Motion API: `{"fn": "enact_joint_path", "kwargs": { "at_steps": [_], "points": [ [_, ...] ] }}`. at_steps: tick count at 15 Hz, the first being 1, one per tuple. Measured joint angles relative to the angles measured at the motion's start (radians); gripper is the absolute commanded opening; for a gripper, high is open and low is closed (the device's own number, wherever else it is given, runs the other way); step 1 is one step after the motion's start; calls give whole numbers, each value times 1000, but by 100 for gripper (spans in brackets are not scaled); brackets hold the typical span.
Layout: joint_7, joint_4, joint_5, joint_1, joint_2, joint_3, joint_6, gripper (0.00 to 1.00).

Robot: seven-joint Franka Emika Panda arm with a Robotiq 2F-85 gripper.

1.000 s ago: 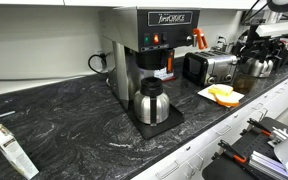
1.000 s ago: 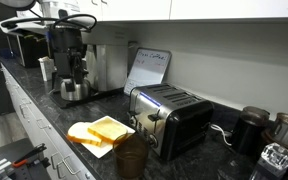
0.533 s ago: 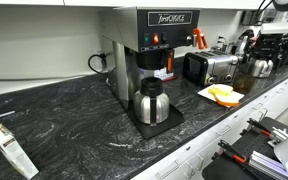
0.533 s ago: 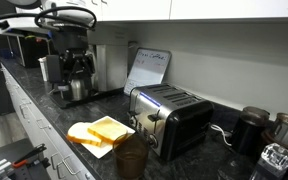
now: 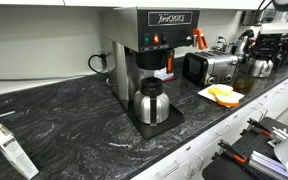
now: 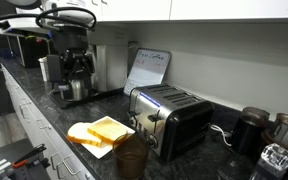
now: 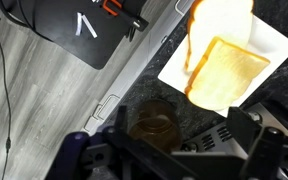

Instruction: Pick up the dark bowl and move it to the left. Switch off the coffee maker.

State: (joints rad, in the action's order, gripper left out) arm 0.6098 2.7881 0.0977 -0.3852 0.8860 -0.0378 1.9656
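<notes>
The robot's gripper needs to grab the dark bowl by its rim [image 5: 250, 80] [image 7: 133, 121] nearest the drawers, at the front edge of the counter.
The dark bowl [image 7: 154, 118] is small, brown and cup-like. It stands on the dark counter near the front edge, just below the white plate. In the wrist view my gripper [image 7: 166, 152] hangs above it with the jaws wide apart and nothing in them, and the bowl shows between the fingers. The bowl also shows in an exterior view [image 6: 131, 157], in front of the toaster. The coffee maker [image 5: 149, 50] stands further along the counter with an orange-red switch lit and a steel carafe [image 5: 150, 103] under it. It also shows in an exterior view [image 6: 72, 60].
A white plate with yellow toast [image 7: 229, 60] lies next to the bowl. A chrome-and-black toaster [image 6: 171, 118] stands behind it. A steel kettle [image 5: 260, 66] is beyond the toaster. The counter's front edge and drawers [image 7: 134, 70] run beside the bowl. My arm [image 5: 279, 25] reaches in from above.
The arm shifted a little between one second and half a second ago. It has been still since. The bowl has not moved.
</notes>
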Motion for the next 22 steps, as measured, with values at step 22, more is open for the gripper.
{"fn": "enact_joint_path", "kwargs": {
  "at_steps": [22],
  "points": [
    [245,-66,47,-170,-138,100,15,100]
  ]
}}
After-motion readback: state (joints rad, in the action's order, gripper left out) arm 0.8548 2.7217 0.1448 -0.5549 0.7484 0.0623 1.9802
